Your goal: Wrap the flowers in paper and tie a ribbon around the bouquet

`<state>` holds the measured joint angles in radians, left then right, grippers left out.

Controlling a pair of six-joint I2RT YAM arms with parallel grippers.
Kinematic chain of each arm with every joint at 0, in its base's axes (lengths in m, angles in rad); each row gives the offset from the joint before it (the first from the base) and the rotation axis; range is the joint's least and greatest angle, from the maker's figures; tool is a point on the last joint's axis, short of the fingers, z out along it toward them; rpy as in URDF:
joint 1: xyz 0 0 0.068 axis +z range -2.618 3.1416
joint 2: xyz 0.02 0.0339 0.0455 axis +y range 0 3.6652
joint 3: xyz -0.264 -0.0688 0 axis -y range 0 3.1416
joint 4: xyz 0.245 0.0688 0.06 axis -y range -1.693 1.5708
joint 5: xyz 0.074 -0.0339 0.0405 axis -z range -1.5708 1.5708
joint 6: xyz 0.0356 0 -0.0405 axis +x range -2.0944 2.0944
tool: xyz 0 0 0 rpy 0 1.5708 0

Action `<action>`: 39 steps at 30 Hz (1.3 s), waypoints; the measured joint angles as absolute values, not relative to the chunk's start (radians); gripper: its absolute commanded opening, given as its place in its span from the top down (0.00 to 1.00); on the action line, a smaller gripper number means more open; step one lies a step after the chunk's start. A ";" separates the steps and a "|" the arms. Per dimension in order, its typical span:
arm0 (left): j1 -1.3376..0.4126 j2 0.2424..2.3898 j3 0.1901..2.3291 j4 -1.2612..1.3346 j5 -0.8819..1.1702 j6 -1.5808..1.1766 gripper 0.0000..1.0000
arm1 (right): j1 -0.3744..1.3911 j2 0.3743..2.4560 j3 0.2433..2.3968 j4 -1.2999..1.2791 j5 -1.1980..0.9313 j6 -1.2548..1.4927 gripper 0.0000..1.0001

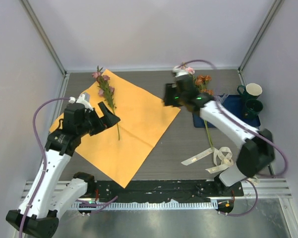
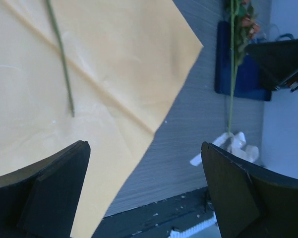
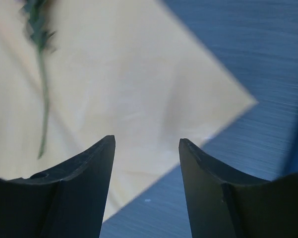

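The pale pink flower beside the orange ones is next for my right gripper, which should go to it and close on its stem over the blue tray (image 1: 204, 118).
The orange paper (image 1: 129, 129) lies flat on the table, left of centre. One sprig of the flowers (image 1: 106, 89), pink-bloomed and green-leaved, rests on its far corner, the thin stem (image 2: 62, 59) running toward me. More of the flowers (image 1: 203, 82), orange and pink, lie to the right by a blue tray. The cream ribbon (image 1: 219, 156) curls on the table at the near right. My left gripper (image 1: 111, 115) hovers open over the paper's left part, beside the stem's end, nothing between its jaws (image 2: 143, 146). My right gripper (image 1: 166, 95), partly open and empty, moves fast above the paper's right corner (image 3: 146, 141).
A blue tray (image 1: 228, 110) with two green cups (image 1: 251, 101) stands at the right wall. Grey walls enclose the table on three sides. A black rail (image 1: 158, 189) runs along the near edge.
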<state>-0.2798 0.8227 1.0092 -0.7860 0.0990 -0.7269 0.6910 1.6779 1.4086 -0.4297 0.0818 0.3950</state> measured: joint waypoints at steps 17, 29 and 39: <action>-0.528 1.013 0.867 -0.467 0.329 -0.848 0.01 | 0.212 1.645 1.055 -0.432 0.233 0.181 0.66; -0.542 1.003 0.867 -0.452 0.307 -0.857 0.01 | 0.200 1.776 1.108 -0.357 0.304 0.099 0.66; -0.542 1.003 0.867 -0.453 0.307 -0.857 0.02 | 0.201 1.795 1.108 -0.310 0.353 0.054 0.65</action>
<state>-0.5415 1.0035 0.8673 -0.4526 0.3065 -0.8574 0.2008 1.7947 1.1080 -0.3103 0.3527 0.0536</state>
